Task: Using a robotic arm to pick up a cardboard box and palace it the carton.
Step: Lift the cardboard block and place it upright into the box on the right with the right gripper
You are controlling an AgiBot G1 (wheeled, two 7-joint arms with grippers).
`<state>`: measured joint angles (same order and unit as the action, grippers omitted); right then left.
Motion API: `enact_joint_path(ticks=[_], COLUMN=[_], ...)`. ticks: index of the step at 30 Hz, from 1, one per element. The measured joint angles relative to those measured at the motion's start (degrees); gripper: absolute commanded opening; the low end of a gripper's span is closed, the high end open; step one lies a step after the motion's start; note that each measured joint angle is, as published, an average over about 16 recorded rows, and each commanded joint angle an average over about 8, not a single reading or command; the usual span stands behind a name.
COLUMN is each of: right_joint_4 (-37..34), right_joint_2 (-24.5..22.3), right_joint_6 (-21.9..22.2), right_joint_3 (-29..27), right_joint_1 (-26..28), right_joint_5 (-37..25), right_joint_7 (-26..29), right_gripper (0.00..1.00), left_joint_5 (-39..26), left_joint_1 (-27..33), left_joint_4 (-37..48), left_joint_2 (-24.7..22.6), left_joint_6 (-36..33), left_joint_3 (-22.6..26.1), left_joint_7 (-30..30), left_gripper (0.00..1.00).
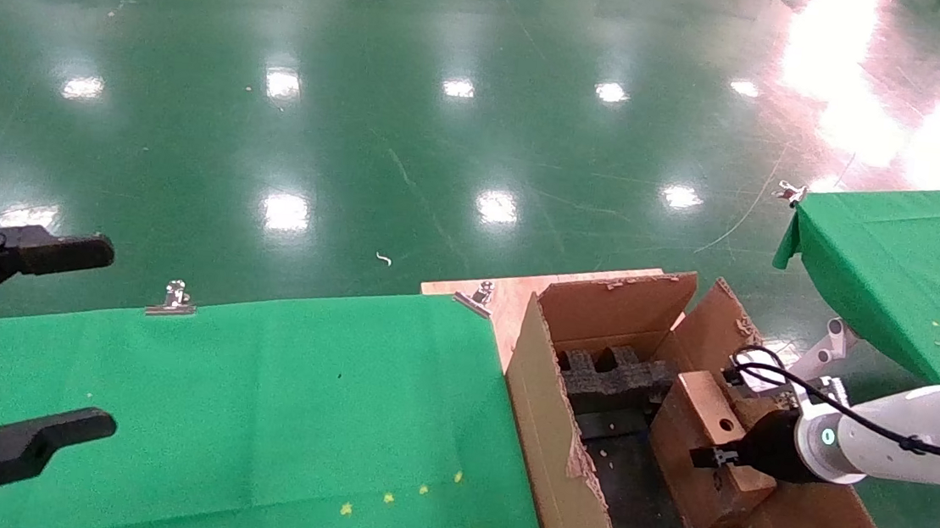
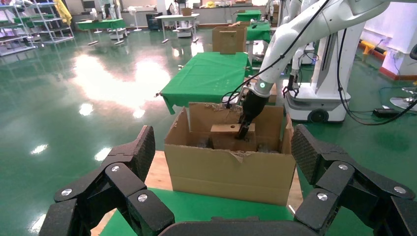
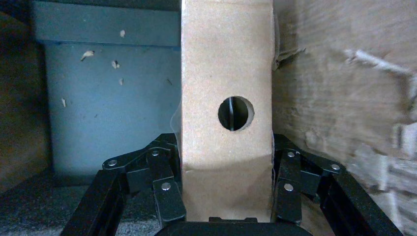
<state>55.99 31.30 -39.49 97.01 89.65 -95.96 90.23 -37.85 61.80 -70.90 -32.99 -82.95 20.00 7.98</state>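
Next, my right gripper sets the cardboard box, now tilted inside the long open carton, down between the black foam inserts, against the carton's side (image 1: 688, 470) (image 3: 211, 103).
The small brown cardboard box (image 1: 699, 420), with a round hole in its top face, sits tilted inside the long open carton (image 1: 537, 423), over the black foam inserts (image 1: 613, 379). My right gripper (image 1: 717, 458), on the white-sleeved robotic arm (image 1: 915, 430), is shut on the box's near end. In the right wrist view the fingers (image 3: 164, 191) press both sides of the box (image 3: 226, 73). The left wrist view shows the box (image 2: 230, 129) standing below the carton's (image 2: 231, 169) rim. My left gripper (image 1: 80, 340) hangs open and idle over the green table's left end.
The carton stands on a wooden board (image 1: 510, 297) at the right end of the green-clothed table (image 1: 254, 398). Metal clips (image 1: 173, 299) hold the cloth's far edge. A second green table (image 1: 904, 259) stands at the far right. Shiny green floor lies beyond.
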Motion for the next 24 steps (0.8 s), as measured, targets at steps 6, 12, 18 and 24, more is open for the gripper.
enact_joint_path(ticks=[6,12,18,24], right_joint_4=[-3.92,-7.34,-9.59,-10.31], right_joint_2=[2.2,4.04,5.15,5.43], right_joint_6=[-0.3,-0.65,-0.9,-1.14], right_joint_3=[-0.18,-0.5,-0.78,-0.96], right_joint_1=[-1.46,-2.67,-3.38,-3.45], right_joint_5=[2.52,4.78,6.24,6.81], right_joint_7=[-2.71,-5.64,-7.62,-8.36], right_gripper=[0.0,0.02,0.7,1.0], left_joint_5=[0.0,0.0,0.01,0.01], left_joint_1=[0.0,0.0,-0.01,-0.01], left_joint_4=[0.0,0.0,0.01,0.01], left_joint_2=[0.0,0.0,0.0,0.0], left_joint_6=[0.0,0.0,0.01,0.02], left_joint_3=[0.0,0.0,0.0,0.0], left_joint_7=[0.0,0.0,0.0,0.0], left_gripper=[1.0,1.0,1.0,1.0])
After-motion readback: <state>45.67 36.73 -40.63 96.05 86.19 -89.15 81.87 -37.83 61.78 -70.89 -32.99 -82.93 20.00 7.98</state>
